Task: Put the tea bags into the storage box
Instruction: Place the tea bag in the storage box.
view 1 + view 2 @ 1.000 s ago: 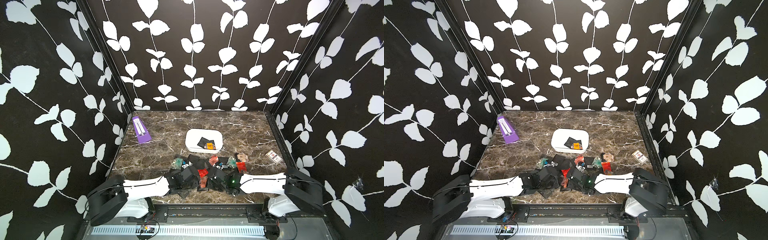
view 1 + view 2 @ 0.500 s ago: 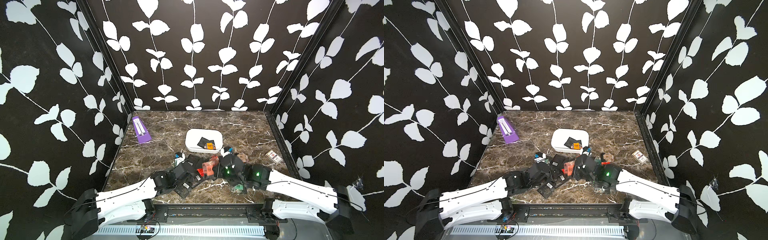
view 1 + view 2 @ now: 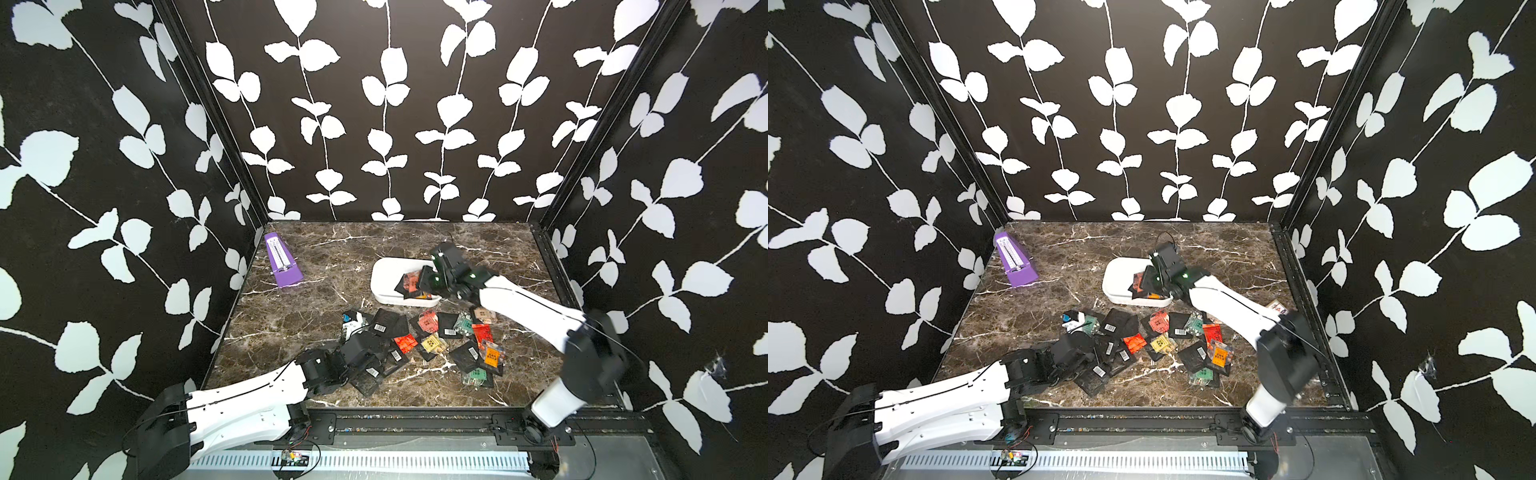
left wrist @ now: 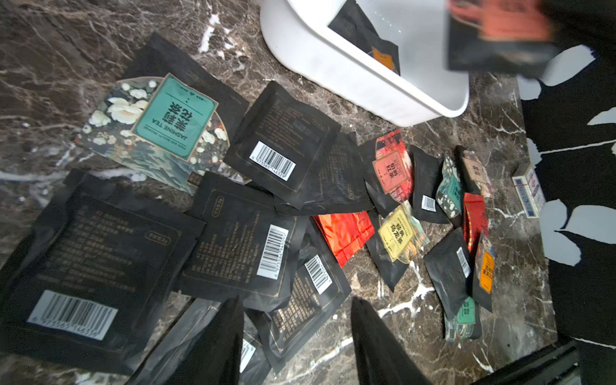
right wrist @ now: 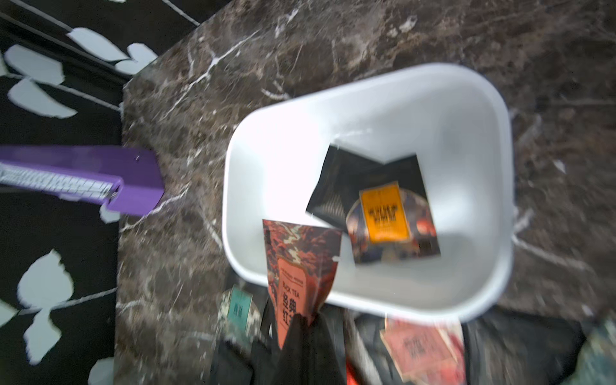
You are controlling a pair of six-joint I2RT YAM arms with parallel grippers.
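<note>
The black sachet next to the red foil is lying half under another sachet, so my left gripper should pinch its free near corner [image 4: 282, 354] and pass it to my right gripper.
Several tea bags [image 3: 432, 332] [image 3: 1163, 338] lie heaped on the marble table in front of the white storage box [image 3: 382, 270] [image 3: 1115, 270] [image 5: 366, 83]. A black sachet and an orange-labelled one [image 5: 383, 213] lie inside the box. My right gripper [image 3: 422, 284] [image 5: 308, 321] hangs over the box's near rim, shut on a corner of a red black-tea sachet [image 5: 300, 263] [image 3: 411, 280]. My left gripper [image 3: 380, 363] [image 4: 295, 305] is open, low over the black barcode sachets [image 4: 246, 243] at the heap's front left, nothing between its fingers.
A purple metronome [image 3: 282, 266] [image 5: 110, 186] stands at the back left by the wall. A white-and-red card pack [image 3: 1277, 307] [image 4: 528, 191] lies at the right edge. Patterned walls close three sides.
My right arm has lifted off the heap and swung back over the box with the red sachet. My left gripper has stayed at the heap's front left, its jaws wider apart.
</note>
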